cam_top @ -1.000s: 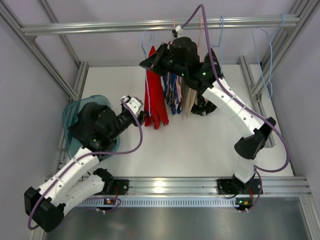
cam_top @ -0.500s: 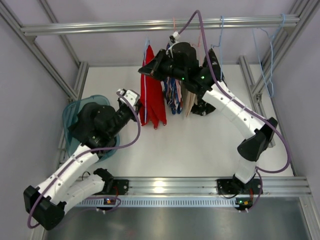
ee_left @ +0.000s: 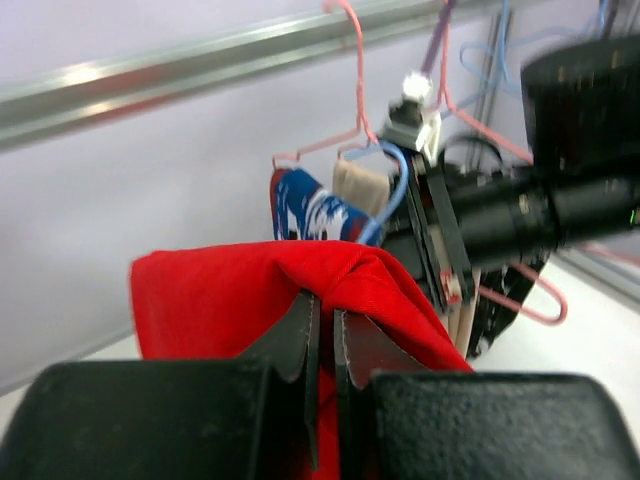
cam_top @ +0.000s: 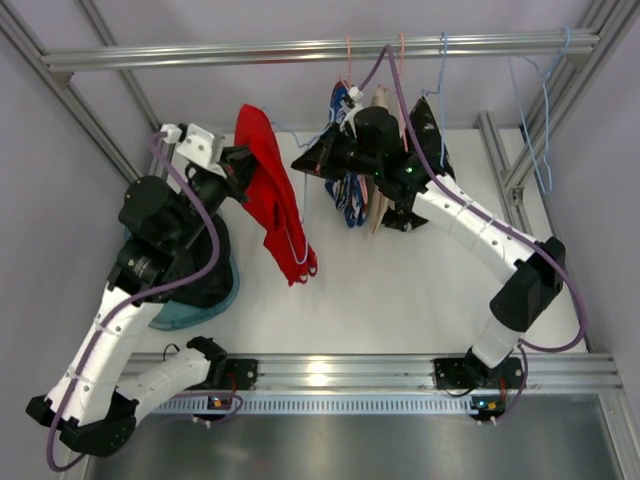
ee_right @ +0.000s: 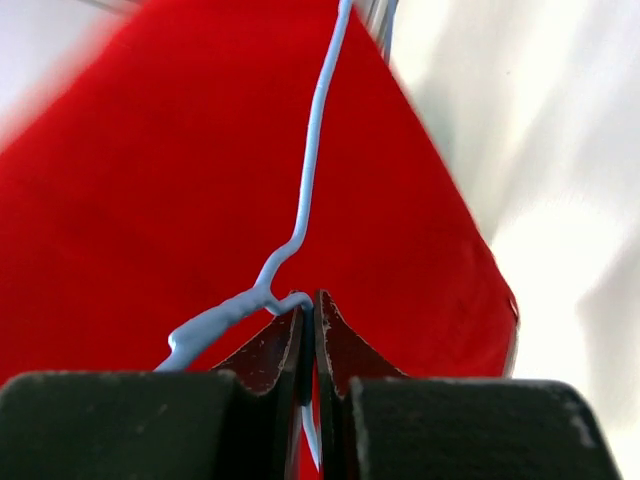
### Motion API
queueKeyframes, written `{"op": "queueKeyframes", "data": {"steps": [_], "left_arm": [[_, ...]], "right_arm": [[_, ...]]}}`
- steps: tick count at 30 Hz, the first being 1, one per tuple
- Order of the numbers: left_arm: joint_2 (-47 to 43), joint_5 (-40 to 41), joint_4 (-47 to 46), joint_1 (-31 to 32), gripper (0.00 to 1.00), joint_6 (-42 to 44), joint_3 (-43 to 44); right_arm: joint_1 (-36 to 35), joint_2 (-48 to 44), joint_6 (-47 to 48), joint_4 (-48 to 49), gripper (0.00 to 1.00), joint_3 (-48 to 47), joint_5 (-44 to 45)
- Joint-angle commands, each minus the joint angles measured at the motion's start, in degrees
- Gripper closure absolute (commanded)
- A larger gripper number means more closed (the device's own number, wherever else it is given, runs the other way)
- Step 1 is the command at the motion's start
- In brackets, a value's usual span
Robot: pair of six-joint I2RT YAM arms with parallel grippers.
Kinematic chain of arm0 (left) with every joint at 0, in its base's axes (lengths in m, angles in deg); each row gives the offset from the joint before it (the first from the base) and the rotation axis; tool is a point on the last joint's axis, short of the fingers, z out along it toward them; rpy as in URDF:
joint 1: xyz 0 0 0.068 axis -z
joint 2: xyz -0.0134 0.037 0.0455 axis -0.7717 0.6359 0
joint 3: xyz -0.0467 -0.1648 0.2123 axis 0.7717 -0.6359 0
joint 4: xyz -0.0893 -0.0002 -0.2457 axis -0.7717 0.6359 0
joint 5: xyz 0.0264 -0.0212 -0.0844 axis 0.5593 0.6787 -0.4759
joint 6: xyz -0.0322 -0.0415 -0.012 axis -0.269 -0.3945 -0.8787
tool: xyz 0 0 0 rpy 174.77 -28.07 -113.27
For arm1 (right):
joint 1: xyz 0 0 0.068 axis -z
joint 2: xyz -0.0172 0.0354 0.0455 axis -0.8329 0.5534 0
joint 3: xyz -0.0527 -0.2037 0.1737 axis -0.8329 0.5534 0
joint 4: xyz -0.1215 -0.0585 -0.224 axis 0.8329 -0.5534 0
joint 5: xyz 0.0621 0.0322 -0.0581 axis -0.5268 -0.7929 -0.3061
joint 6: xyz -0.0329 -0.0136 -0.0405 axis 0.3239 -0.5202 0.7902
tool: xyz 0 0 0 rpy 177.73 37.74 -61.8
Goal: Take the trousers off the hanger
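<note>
Next, my left gripper lets go of the red trousers in the teal basket (cam_top: pixel 190 258), which I can find on the white table.
The red trousers (cam_top: pixel 272 200) hang in the air left of the rail's other clothes, still draped over a light blue wire hanger (ee_right: pixel 316 150). My left gripper (cam_top: pixel 236 165) is raised at their upper left, shut on a bunched fold of the red trousers (ee_left: pixel 230 300) between its fingers (ee_left: pixel 325 320). Just to the right, my right gripper (cam_top: pixel 301 162) is shut on the hanger's wire (ee_left: pixel 395 190), which runs between its jaws (ee_right: pixel 312 322) with red cloth (ee_right: pixel 150 200) behind. The black trousers (cam_top: pixel 408 217) hang on the rail behind the right arm.
A blue patterned garment (cam_top: pixel 345 195) and a beige one (cam_top: pixel 380 205) hang on pink hangers from the top rail (cam_top: pixel 200 52). Empty blue hangers (cam_top: pixel 540 110) dangle at the right. A teal basket (cam_top: pixel 195 300) sits below the left arm. Frame posts border the white table (cam_top: pixel 400 290).
The left gripper closed on the red trousers, then lifted and pulled them up and to the left, away from the other clothes. The right gripper kept hold of the hanger.
</note>
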Motion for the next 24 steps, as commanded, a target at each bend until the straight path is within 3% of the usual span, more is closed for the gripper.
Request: {"op": "queueKeyframes", "data": {"steps": [1,11,17,24], "left_arm": [[0.4,0.7,-13.4,-2.7,1.00,-4.5,11.0],[3.5,3.3,-14.2,-8.0,1.00,-7.3,25.3],[-1.1,7.0,-14.0,-12.5,1.00,-6.0,22.5],[-10.0,12.5,-9.9,-22.5,1.00,-3.1,16.3]], "right_arm": [[0.6,-2.7,5.6,4.3,1.00,1.6,1.3],[0.5,-3.9,7.5,5.0,1.00,7.4,0.6],[0.4,-5.1,8.3,6.1,1.00,7.5,-1.6],[-0.3,-8.1,10.5,8.6,1.00,10.6,-6.4]]}}
